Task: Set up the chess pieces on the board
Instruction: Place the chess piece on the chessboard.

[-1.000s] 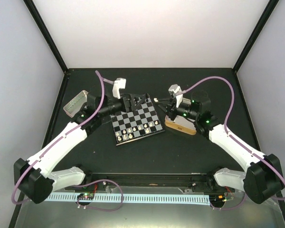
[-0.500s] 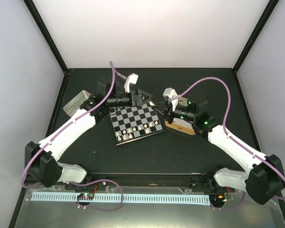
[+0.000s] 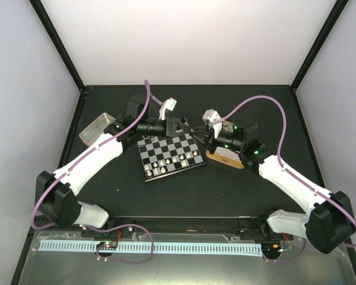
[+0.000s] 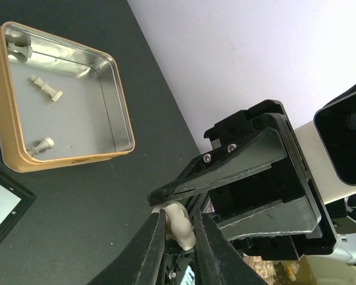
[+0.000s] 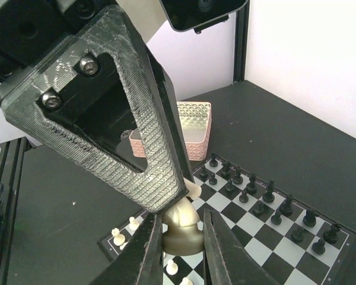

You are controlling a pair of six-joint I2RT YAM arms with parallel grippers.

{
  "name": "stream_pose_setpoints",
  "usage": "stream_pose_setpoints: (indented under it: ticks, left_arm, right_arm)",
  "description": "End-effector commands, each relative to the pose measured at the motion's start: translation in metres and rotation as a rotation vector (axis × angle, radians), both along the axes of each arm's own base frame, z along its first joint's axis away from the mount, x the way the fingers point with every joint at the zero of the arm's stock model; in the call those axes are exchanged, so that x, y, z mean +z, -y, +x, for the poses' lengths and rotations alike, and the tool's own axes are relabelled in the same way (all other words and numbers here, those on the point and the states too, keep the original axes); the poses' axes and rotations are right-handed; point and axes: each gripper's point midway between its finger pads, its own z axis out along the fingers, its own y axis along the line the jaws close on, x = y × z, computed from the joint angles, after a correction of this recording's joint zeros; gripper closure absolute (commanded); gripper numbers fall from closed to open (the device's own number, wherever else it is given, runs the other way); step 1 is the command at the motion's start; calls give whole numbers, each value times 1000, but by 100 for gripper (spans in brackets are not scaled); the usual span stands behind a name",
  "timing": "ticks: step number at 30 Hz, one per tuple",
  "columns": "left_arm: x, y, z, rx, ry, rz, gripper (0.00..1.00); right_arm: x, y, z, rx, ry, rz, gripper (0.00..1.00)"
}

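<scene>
I should let go of the white chess piece with my left gripper on the nearest row's black square (image 3: pixel 191 161) beside the empty corner.
The board (image 3: pixel 166 148) lies at the table's middle. White chess pieces (image 3: pixel 166 164) line its near rows and black chess pieces (image 5: pixel 255 202) its far rows. Above the board's far right corner the two grippers meet tip to tip. My right gripper (image 5: pixel 184 212) is shut on the base of a white chess piece (image 5: pixel 183 231). My left gripper (image 4: pixel 179 218) is shut on the same piece (image 4: pixel 184 228) from the opposite side. In the top view the left gripper (image 3: pixel 181 126) and right gripper (image 3: pixel 193 128) hide the piece.
A gold-rimmed tin (image 4: pixel 71 157) with three loose white pieces (image 4: pixel 46 89) sits right of the board, under the right arm (image 3: pixel 225 159). A pale pink tin (image 5: pixel 193 127) stands left of the board (image 3: pixel 95 127). Black frame posts and white walls ring the table.
My left arm has swung right across the board's far edge to the right gripper, and its jaws have closed from wide open onto the piece. The right gripper shifted slightly left.
</scene>
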Motion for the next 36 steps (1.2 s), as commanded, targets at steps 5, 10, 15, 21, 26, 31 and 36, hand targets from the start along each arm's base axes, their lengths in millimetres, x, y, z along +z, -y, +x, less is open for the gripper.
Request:
stream_pose_setpoints:
  ticks: [5,10,15,21,26,31,36]
  left_arm:
    - [14,6,-6,-48,25,-22,99]
    - [3,-8,8,60,96,69,99]
    - [-23,-23,18,135,135,203,99]
    - [-67,-34,18,186,186,459,98]
    - [-106,-33,11,183,220,640,99]
    - [-137,-16,0,110,251,733,98]
    - [-158,1,-3,50,270,778,98]
  right_arm:
    - [9,-1,7,-35,24,-3,71]
    - [6,12,7,-117,5,-9,41]
    - [11,35,18,-286,-10,14,33]
    - [4,94,61,-738,-109,21,32]
    - [-16,138,81,-1039,-197,-5,32]
    - [-48,179,87,-1210,-364,67,32]
    - [-74,201,86,-1289,-468,90,32]
